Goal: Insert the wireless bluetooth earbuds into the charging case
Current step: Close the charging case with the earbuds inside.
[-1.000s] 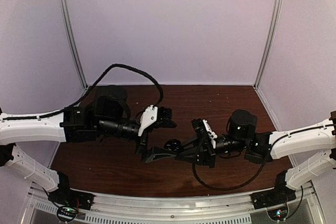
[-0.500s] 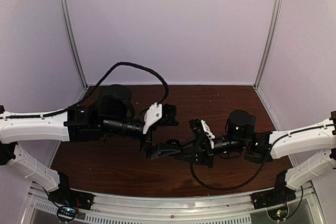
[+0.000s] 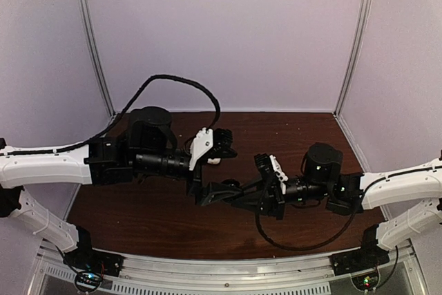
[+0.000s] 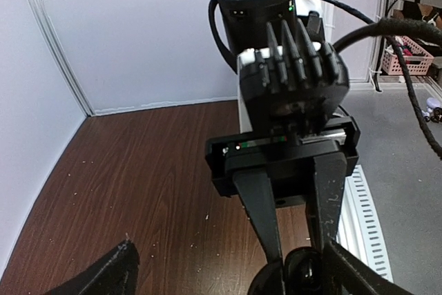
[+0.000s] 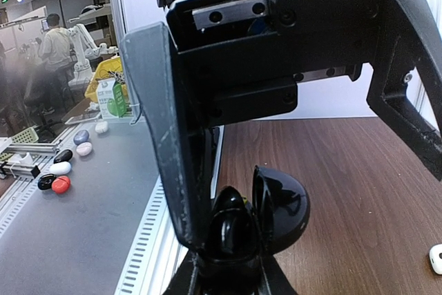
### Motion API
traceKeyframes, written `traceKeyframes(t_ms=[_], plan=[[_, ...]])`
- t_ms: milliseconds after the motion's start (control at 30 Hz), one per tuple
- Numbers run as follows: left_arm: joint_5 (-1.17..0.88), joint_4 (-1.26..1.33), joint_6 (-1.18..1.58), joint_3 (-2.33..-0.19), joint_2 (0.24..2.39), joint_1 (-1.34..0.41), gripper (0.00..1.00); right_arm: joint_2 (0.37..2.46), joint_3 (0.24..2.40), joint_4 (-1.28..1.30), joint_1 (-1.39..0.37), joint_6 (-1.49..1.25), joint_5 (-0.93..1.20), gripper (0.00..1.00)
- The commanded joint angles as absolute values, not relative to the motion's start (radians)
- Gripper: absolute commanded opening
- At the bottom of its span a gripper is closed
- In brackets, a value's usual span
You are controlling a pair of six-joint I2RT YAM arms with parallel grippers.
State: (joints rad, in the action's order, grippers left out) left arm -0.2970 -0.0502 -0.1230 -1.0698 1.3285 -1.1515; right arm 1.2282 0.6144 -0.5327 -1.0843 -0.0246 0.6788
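Observation:
My right gripper needs to set the black charging case down on the table (image 3: 229, 162) beside the small white thing.
The black charging case (image 5: 276, 205) stands open, lid tipped to the right, base pinched between my right gripper's (image 5: 228, 282) fingers. Something glossy black sits in the base; I cannot tell whether it is an earbud. My left gripper (image 4: 235, 282) is open, one finger (image 5: 166, 143) against the case's left side and the other far to the right. In the left wrist view the case (image 4: 304, 276) sits low between the right gripper's fingers. From above, both grippers (image 3: 215, 193) (image 3: 238, 197) meet at the case (image 3: 230, 185). A white earbud (image 5: 436, 258) case lies on the table; a small white thing (image 3: 215, 161) shows by the left wrist.
Brown wooden table (image 3: 290, 136) with pale crumbs, walled in white at back and sides. A slotted metal rail (image 5: 141, 253) runs along the near edge. Beyond it, a grey bench holds several coloured cases (image 5: 61, 183).
Both grippers with the case between them have shifted slightly right and away from the near edge. The left arm has reached further in.

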Motion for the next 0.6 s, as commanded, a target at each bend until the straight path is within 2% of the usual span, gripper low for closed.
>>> traceKeyframes(t_ms=[0, 200, 567], plan=[[-0.400, -0.007, -0.130, -1.062, 1.303, -1.142, 0.95, 1.194, 0.604, -0.602, -1.095, -0.014, 0.646, 0.00], [-0.485, 0.031, -0.123, -1.036, 1.266, -1.144, 0.98, 1.186, 0.588, -0.629, -1.088, -0.023, 0.599, 0.00], [-0.367, 0.062, -0.092, -0.969, 1.184, -1.144, 0.98, 1.187, 0.574, -0.653, -1.082, -0.024, 0.627, 0.00]])
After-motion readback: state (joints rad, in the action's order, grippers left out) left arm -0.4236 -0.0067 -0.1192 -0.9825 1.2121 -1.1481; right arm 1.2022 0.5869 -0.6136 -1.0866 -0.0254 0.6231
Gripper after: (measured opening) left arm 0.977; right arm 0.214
